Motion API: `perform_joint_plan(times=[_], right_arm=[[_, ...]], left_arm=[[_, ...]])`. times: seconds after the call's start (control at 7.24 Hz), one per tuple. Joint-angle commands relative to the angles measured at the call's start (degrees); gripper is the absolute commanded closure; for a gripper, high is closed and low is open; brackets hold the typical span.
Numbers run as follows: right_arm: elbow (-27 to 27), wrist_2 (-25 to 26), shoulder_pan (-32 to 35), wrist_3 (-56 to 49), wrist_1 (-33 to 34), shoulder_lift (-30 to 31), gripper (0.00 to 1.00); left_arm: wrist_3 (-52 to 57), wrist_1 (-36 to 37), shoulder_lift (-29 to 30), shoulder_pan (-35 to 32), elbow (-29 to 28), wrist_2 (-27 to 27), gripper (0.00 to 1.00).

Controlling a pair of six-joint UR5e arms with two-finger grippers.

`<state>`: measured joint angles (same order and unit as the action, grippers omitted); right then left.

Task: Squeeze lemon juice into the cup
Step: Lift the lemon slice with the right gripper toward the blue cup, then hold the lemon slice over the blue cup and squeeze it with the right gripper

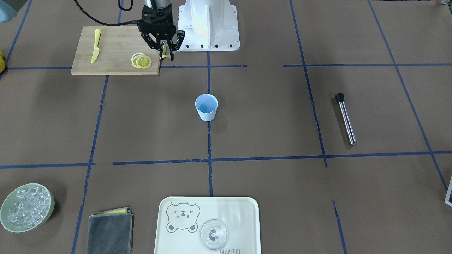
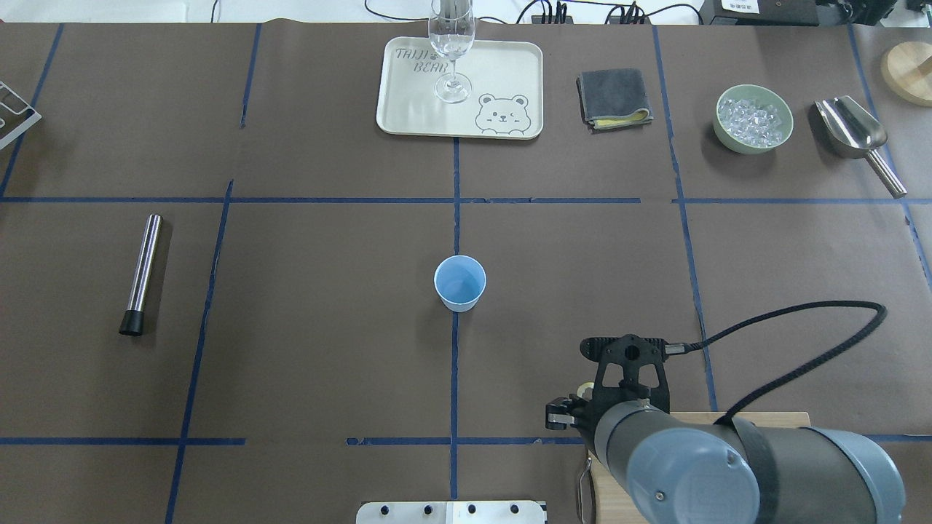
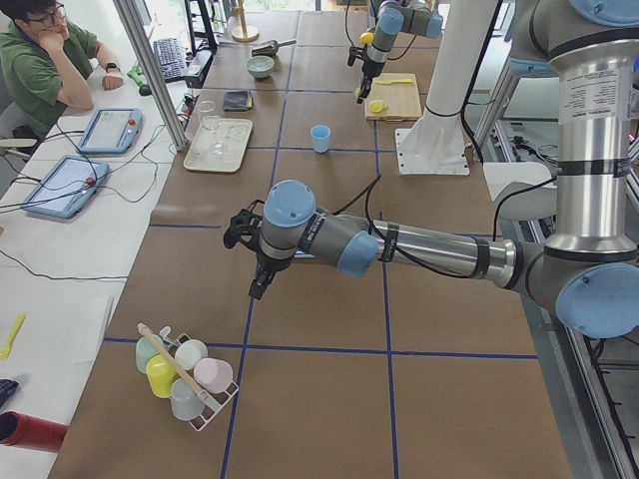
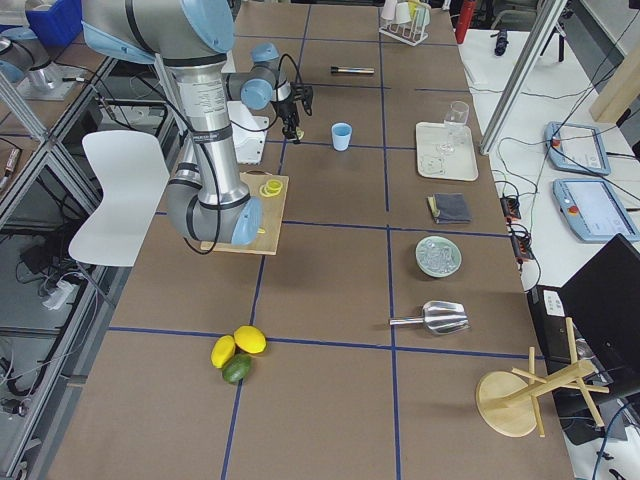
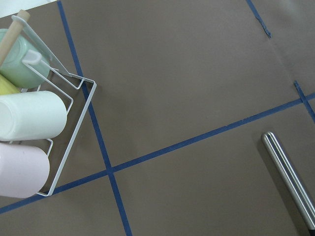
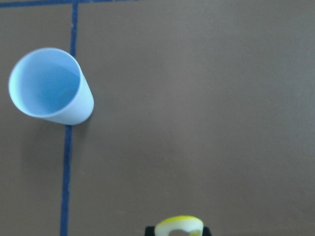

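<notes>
Next, I need to carry the lemon slice with my right gripper up and over to the pale-blue cup (image 1: 202, 95) (image 6: 69, 107), and keep hold of it there. The slice is still well short of the cup.
The pale-blue cup (image 1: 206, 107) stands upright at the table's middle; it also shows in the overhead view (image 2: 459, 282) and at the upper left of the right wrist view (image 6: 49, 86). My right gripper (image 1: 165, 53) is shut on a lemon slice (image 6: 178, 225) and holds it just off the right edge of the wooden cutting board (image 1: 113, 53), well short of the cup. More lemon slices (image 1: 141, 61) lie stacked on the board. My left gripper (image 3: 257, 287) shows only in the exterior left view, far from the cup; I cannot tell whether it is open or shut.
A yellow knife (image 1: 95, 46) lies on the board. A steel muddler (image 1: 346, 118) lies on my left side. A bear tray (image 1: 243, 211) holds a clear glass (image 1: 213, 234). An ice bowl (image 1: 26, 207), a grey cloth (image 1: 110, 231) and a cup rack (image 5: 29, 132) stand around.
</notes>
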<state>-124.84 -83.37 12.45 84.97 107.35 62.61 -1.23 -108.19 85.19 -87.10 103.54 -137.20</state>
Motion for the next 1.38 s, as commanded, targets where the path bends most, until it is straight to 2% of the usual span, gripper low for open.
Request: perform_joint_plan(times=[0.0, 0.41, 0.69, 0.97, 1.24], right_arm=[[8.77, -4.24, 6.42, -3.75, 1.81, -10.27, 0.63], [24.41, -5.57, 10.31, -5.34, 1.28, -23.01, 0.62], [31.99, -5.58, 11.45, -7.88, -3.69, -25.25, 0.62], [32.81, -8.89, 11.54, -9.47, -3.99, -24.56, 0.60], [31.07, -9.18, 11.55, -9.56, -4.08, -21.75, 0.56]], left_arm=[[0.00, 0.00, -0.02, 0.00, 0.00, 0.00, 0.00], [0.00, 0.00, -0.02, 0.00, 0.00, 0.00, 0.00], [0.00, 0.00, -0.02, 0.00, 0.00, 0.00, 0.00], [0.00, 0.00, -0.02, 0.00, 0.00, 0.00, 0.00], [0.00, 0.00, -0.02, 0.00, 0.00, 0.00, 0.00]])
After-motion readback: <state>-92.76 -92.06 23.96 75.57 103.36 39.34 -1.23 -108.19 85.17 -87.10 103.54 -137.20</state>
